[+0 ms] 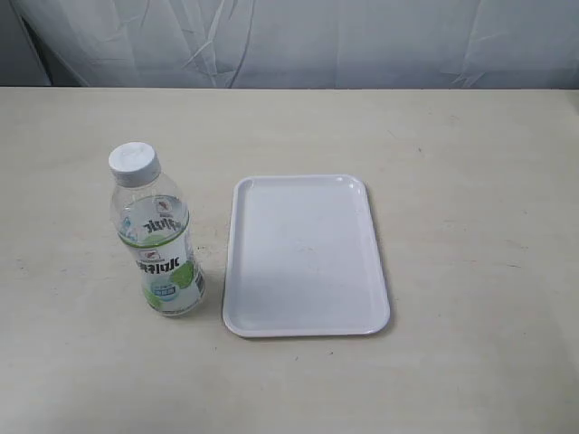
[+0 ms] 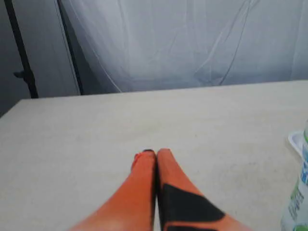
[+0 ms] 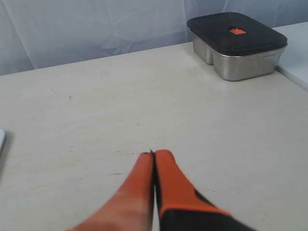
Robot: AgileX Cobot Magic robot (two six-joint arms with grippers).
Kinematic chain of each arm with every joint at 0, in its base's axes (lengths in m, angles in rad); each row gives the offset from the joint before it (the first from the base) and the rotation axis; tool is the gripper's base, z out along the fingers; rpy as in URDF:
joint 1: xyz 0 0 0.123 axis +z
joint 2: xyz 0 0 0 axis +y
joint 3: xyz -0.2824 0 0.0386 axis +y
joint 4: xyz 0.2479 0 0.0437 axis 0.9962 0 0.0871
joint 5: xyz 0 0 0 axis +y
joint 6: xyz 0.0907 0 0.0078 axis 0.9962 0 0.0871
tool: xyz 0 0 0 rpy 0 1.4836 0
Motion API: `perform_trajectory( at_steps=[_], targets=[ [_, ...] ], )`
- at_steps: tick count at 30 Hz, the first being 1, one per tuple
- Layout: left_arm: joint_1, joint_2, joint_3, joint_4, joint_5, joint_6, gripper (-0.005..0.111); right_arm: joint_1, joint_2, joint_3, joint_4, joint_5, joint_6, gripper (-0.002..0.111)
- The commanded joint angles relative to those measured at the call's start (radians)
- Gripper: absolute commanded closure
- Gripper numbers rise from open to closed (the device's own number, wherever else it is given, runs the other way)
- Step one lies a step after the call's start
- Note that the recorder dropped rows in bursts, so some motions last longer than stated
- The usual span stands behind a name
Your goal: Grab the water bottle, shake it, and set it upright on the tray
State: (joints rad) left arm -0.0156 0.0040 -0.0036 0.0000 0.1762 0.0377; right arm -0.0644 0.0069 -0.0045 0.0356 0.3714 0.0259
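Next, my left gripper should go to the middle of the water bottle's label (image 1: 157, 242) (image 2: 303, 179) and close there, around the green stripe.
The water bottle (image 1: 156, 233), clear with a white cap and a white-and-green label, stands upright on the table just left of the tray (image 1: 306, 256). The white tray lies flat with nothing on it. Neither gripper shows in the exterior view. In the left wrist view my left gripper (image 2: 155, 153) is shut, its orange fingers pressed together over bare table, and a sliver of the bottle (image 2: 297, 202) shows at the frame's edge. My right gripper (image 3: 153, 154) is shut too, holding nothing, with a corner of the tray (image 3: 1, 140) at that view's edge.
A metal container with a dark lid (image 3: 236, 44) stands near the table's far corner in the right wrist view. A white curtain (image 1: 289, 41) hangs behind the table. A black stand pole (image 2: 19, 53) rises beyond the table edge in the left wrist view.
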Motion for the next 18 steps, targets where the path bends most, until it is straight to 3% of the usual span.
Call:
perform_trajectory(
  at_steps=[1,5,11,13,14,18],
  targets=[
    [-0.006,-0.004,0.004,-0.23,-0.221,-0.109,0.106,-0.002,-0.007,0.005,0.0,-0.011,0.003,0.105],
    [-0.006,-0.004,0.004,-0.541,-0.337,-0.229,0.106,-0.002,-0.007,0.005,0.0,-0.011,0.003,0.105],
    [-0.006,-0.004,0.004,-0.57,-0.342,-0.258,0.106,-0.002,-0.007,0.005,0.0,-0.011,0.003,0.105],
    [-0.006,-0.004,-0.02,-0.566,-0.33,-0.355,0.106,-0.002,-0.007,0.005,0.0,-0.011,0.003,0.105],
    [-0.006,-0.004,-0.036,-0.551,-0.33,-0.386,0.106,-0.002,-0.007,0.005,0.0,-0.011,0.003,0.105],
    [-0.006,0.054,-0.292,-0.116,-0.392,-0.432,0.106,0.027,-0.007,0.005,0.0,-0.011,0.003,0.105]
  ],
)
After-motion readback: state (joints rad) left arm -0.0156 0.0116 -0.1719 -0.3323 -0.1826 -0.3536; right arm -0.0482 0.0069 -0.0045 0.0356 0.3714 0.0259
